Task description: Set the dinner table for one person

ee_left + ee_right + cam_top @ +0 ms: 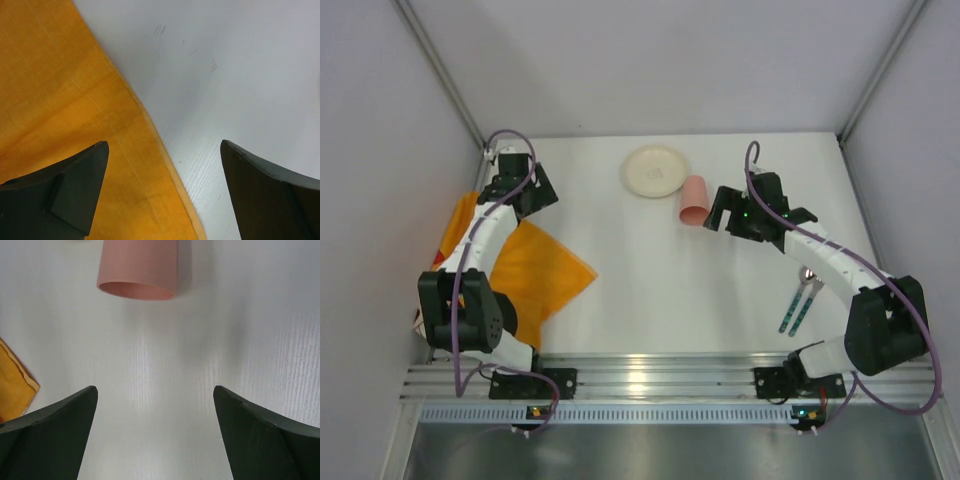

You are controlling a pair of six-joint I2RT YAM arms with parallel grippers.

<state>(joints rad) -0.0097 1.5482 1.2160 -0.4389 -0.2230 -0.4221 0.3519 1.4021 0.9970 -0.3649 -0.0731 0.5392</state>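
Observation:
Next, my right gripper goes to the orange placemat's corner point(593, 274) point(35, 387) nearest the table's middle and closes there, because the cloth is still partly folded.
The white dinner table point(650, 290) carries an orange cloth placemat point(535, 270) at the left, partly folded under my left arm. My left gripper point(532, 192) is open and empty, well above the placemat's edge. In the left wrist view the gripper point(162, 195) straddles that edge, with the cloth point(60, 100) on the left and bare table point(225, 75) on the right. A cream plate point(656, 170) sits at the back centre. A pink cup point(693, 200) seems to lie on its side beside the plate. My right gripper point(723, 213) is open and empty, just right of the cup. The cup's mouth point(137, 265) faces the right gripper point(155, 440).
A spoon point(794, 300) and a fork point(808, 300) with teal handles lie side by side near my right arm. Grey walls close in the left, back and right. An aluminium rail point(650, 375) runs along the near edge. A placemat corner point(12, 380) shows in the right wrist view.

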